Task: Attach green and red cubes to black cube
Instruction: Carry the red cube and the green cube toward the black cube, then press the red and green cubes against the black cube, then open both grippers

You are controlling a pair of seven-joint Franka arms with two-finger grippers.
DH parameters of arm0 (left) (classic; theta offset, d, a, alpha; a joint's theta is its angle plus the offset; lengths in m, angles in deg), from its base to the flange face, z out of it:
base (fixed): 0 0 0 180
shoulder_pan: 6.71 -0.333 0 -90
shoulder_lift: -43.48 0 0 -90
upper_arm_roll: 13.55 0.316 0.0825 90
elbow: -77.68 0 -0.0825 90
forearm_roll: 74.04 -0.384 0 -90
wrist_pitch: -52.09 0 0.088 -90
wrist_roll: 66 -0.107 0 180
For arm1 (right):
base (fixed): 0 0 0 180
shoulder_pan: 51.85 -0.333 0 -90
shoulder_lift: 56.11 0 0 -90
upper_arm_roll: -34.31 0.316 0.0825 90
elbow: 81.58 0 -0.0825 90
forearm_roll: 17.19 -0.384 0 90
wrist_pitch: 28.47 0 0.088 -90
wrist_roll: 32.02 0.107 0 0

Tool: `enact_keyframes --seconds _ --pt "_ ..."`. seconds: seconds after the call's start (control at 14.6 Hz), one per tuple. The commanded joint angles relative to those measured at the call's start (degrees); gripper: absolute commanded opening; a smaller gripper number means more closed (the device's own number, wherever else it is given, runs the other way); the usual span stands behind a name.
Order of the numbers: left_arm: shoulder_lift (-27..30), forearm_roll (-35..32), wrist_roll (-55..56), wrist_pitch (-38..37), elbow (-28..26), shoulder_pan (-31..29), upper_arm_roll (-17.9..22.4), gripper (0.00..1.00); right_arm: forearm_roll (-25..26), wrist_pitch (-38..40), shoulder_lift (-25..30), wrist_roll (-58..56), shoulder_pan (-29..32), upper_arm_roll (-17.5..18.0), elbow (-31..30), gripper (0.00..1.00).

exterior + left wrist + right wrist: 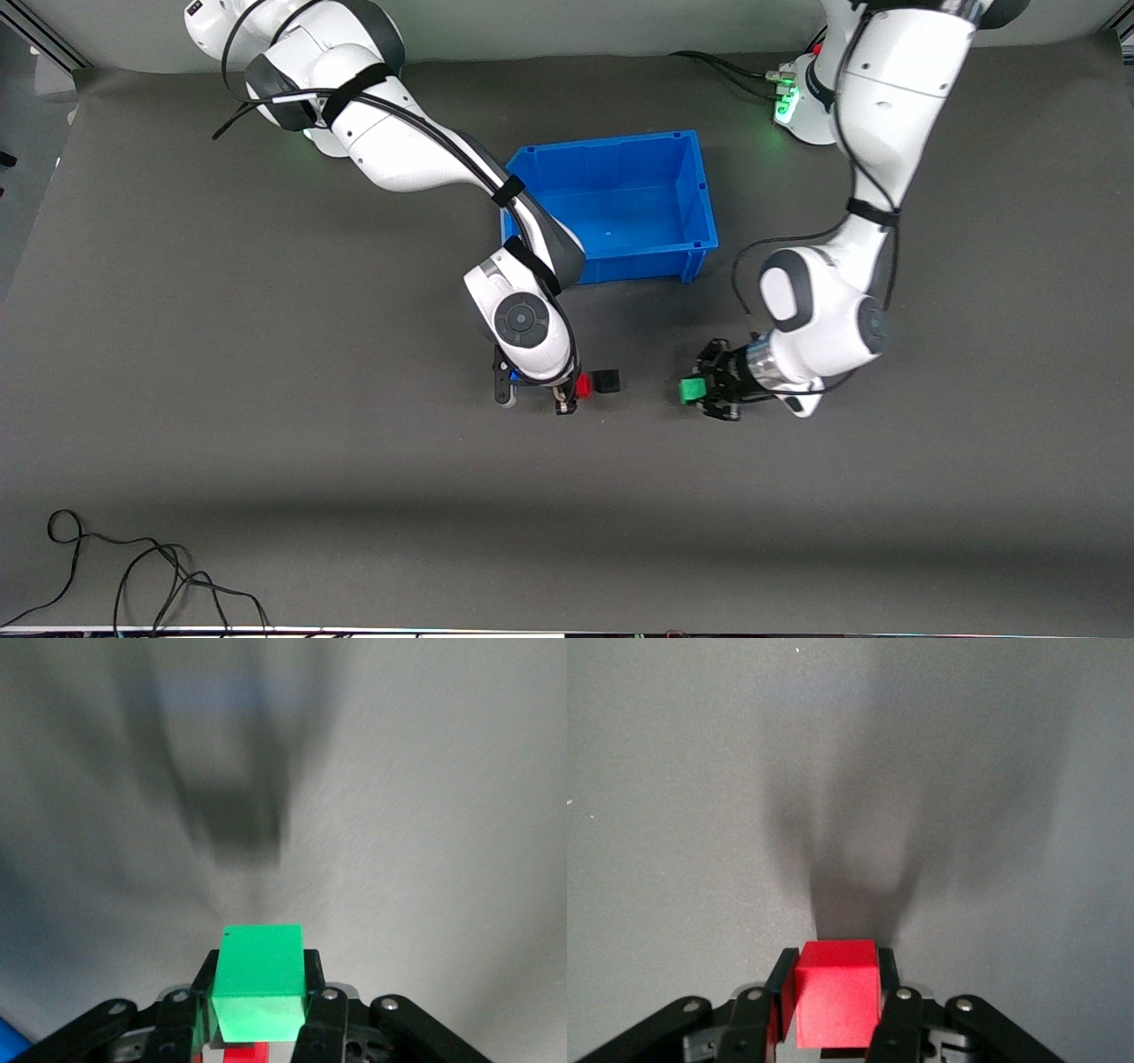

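I need to release the green cube with my left gripper against the black cube's side point(628, 389) facing away from the red cube.
The black cube point(607, 381) sits on the grey mat, nearer the front camera than the blue bin. My right gripper point(574, 392) is shut on the red cube point(582, 385) and holds it low, right beside the black cube on the side toward the right arm's end. I cannot tell if they touch. In the right wrist view the red cube point(837, 1005) sits between the fingers point(897, 1001). My left gripper point(698, 391) is shut on the green cube point(691, 390), a short gap from the black cube toward the left arm's end. The left wrist view shows the green cube point(259, 979) gripped.
An empty blue bin point(700, 213) stands farther from the front camera, between the two arms. Loose black cables point(133, 576) lie at the mat's near edge toward the right arm's end.
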Motion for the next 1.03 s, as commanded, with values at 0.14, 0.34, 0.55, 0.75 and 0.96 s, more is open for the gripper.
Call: enact_keyframes --seconds 0.14,0.34,0.55,0.75,0.96 --pt "-5.7 1.2 9.6 4.6 6.5 6.0 1.0 0.30 -0.8 -1.9 -3.3 3.8 -1.0 -0.5 3.9 0.15" --pt "-7.0 1.5 10.1 6.6 7.1 8.1 1.0 0.30 -0.8 -2.0 -3.3 3.9 -1.1 -0.5 3.9 0.15" --pt "-8.3 1.3 11.7 7.8 7.3 9.3 1.0 0.30 -0.9 -2.7 -3.3 4.4 -1.2 -0.4 3.9 0.15" --pt "-8.4 1.4 12.7 7.9 7.3 10.1 1.0 0.30 -0.9 -2.7 -3.3 4.4 -1.3 -0.4 3.8 0.15" --pt "-8.4 1.4 13.2 7.9 7.4 10.4 1.0 0.30 -0.8 -2.7 -3.3 4.4 -1.7 -0.4 3.5 0.16"
